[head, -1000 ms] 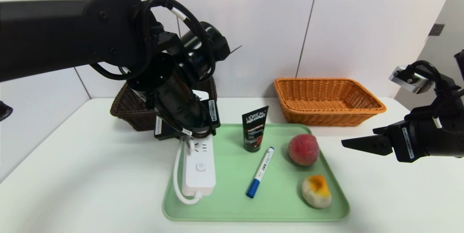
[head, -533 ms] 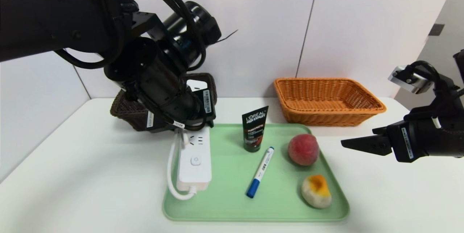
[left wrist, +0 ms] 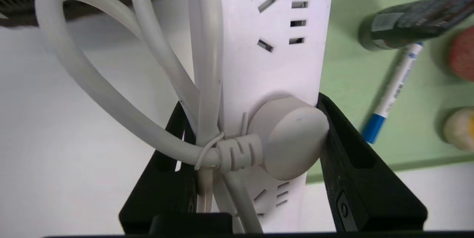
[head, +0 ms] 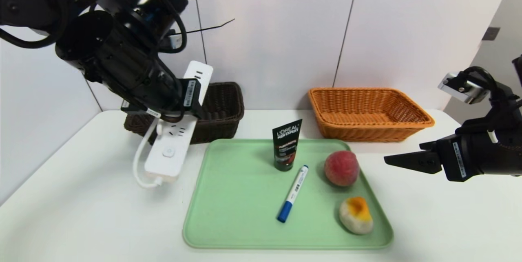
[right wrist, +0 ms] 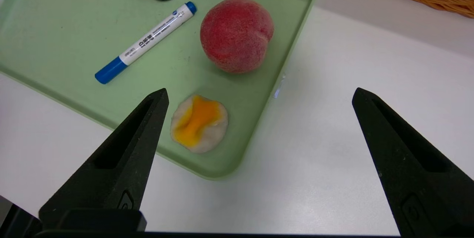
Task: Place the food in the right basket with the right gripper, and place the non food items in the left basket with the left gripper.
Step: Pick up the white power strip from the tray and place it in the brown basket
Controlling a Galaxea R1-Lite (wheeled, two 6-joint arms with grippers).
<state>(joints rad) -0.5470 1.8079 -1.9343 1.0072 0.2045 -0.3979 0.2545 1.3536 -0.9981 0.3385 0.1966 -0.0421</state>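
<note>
My left gripper has the white power strip. I should set it down lengthwise inside the dark brown basket (head: 186, 98), along the basket's back side.
My left gripper (head: 179, 109) is shut on a white power strip (head: 169, 154) with its looped cord (left wrist: 111, 93), holding it in the air left of the green tray (head: 244, 229), in front of the dark brown left basket (head: 220, 111). On the tray stand a black L'Oreal tube (head: 286, 144), a blue marker (head: 293, 192), a red peach (head: 341, 167) and a white-and-orange bun (head: 356, 214). The orange right basket (head: 369, 111) is behind the tray. My right gripper (right wrist: 259, 95) hangs open over the table right of the tray, with nothing between its fingers.
A white tiled wall (head: 285, 29) rises just behind both baskets. The white table (head: 81, 213) spreads bare to the left and front of the tray. The table's right edge lies under my right arm.
My left gripper has lifted the power strip off the tray and carried it up and left, toward the dark basket. The right arm has stayed still.
</note>
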